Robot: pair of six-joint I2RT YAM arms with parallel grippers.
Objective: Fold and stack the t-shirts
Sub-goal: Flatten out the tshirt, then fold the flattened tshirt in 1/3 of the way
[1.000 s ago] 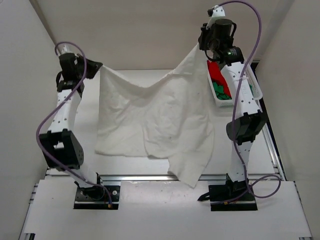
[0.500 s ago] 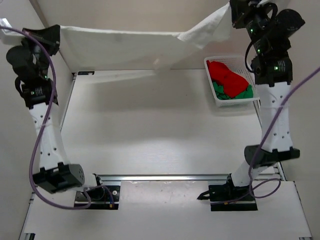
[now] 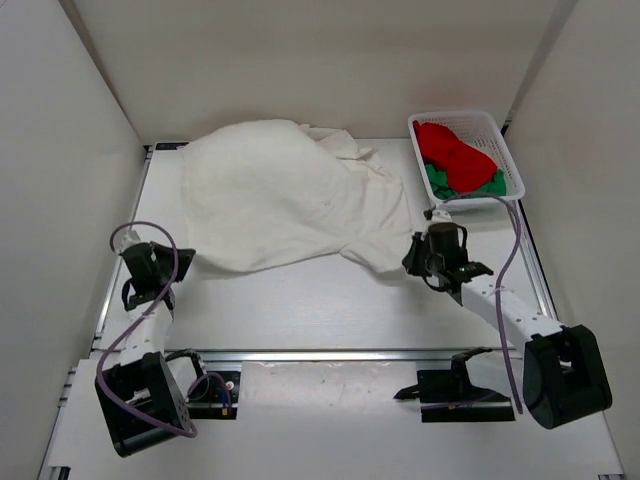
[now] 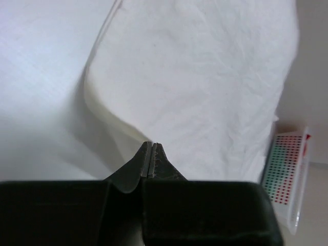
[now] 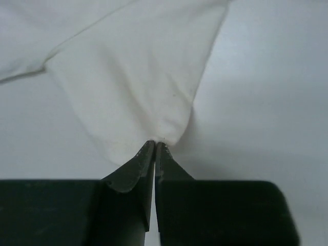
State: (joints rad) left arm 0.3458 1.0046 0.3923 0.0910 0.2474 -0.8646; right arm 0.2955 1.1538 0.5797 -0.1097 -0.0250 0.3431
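Note:
Next, I let go of the white t-shirt's near corner with my left gripper on top of the shirt [image 3: 184, 262] itself, a little farther outward than it is now.
The white t-shirt [image 3: 290, 200] lies spread over the back half of the table, wrinkled, with its near edge running between both grippers. My left gripper [image 3: 183, 262] is low at the shirt's near left corner, and the left wrist view shows its jaws [image 4: 152, 146] shut with the cloth [image 4: 205, 77] running into the tips. Low at the near right corner, my right gripper [image 3: 410, 257] is shut on a pinch of the shirt [image 5: 138, 77] at its tips [image 5: 155, 144]. The red t-shirt [image 3: 450, 150] and the green t-shirt [image 3: 440, 182] lie bunched in the basket.
A white lattice basket [image 3: 505, 150] stands at the back right, just right of the shirt, and also shows in the left wrist view [image 4: 287, 174]. White walls close in the left, back and right sides. Bare table lies between the shirt's near edge and the arm bases.
Both arms came down from high at the back to low near the front. The white shirt, held stretched in the air between them, now lies spread on the table.

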